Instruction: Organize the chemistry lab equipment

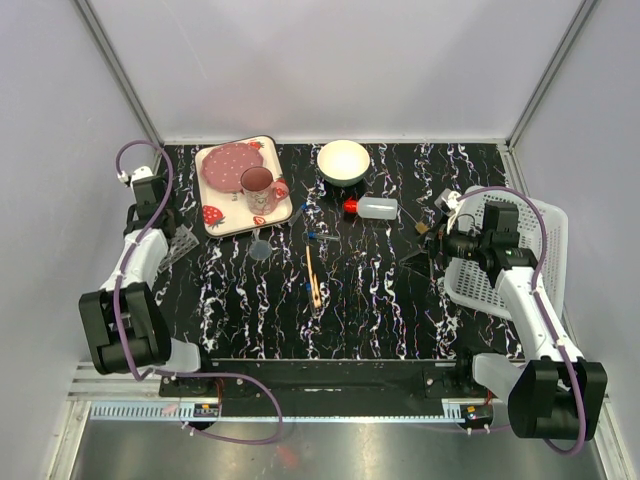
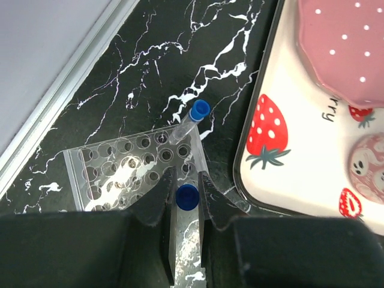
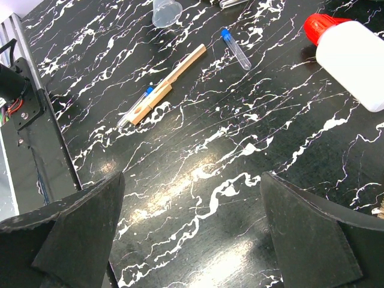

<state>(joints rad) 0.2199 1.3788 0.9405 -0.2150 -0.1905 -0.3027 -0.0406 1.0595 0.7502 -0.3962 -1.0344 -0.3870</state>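
Observation:
Next, my right gripper closes on the clear end [image 1: 334, 238] [image 3: 243, 59] of the loose tube that lies between the wooden stick and the red-capped bottle.
My left gripper [image 2: 185, 177] is shut on a blue-capped clear tube [image 2: 186, 197], held upright over the right edge of the clear grid rack [image 2: 120, 165]. Another blue-capped tube [image 2: 195, 114] leans in the rack's far corner. In the top view the rack [image 1: 180, 243] lies left of the tray. My right gripper [image 3: 192, 175] hangs open over bare table with nothing between its fingers. Ahead of it lie the wooden stick [image 3: 171, 81], a loose tube [image 3: 235, 49], a second tube [image 3: 135, 108] beside the stick, the tiny clear cup [image 3: 167, 12] and the red-capped bottle [image 3: 354, 51] on its side.
The strawberry-print tray [image 1: 222, 215] with a pink mug [image 1: 260, 187] sits right beside the rack. A white bowl [image 1: 343, 162] stands at the back. A white mesh basket [image 1: 520, 260] is at the right edge, under the right arm. A small brown thing [image 1: 425, 228] lies by the right gripper.

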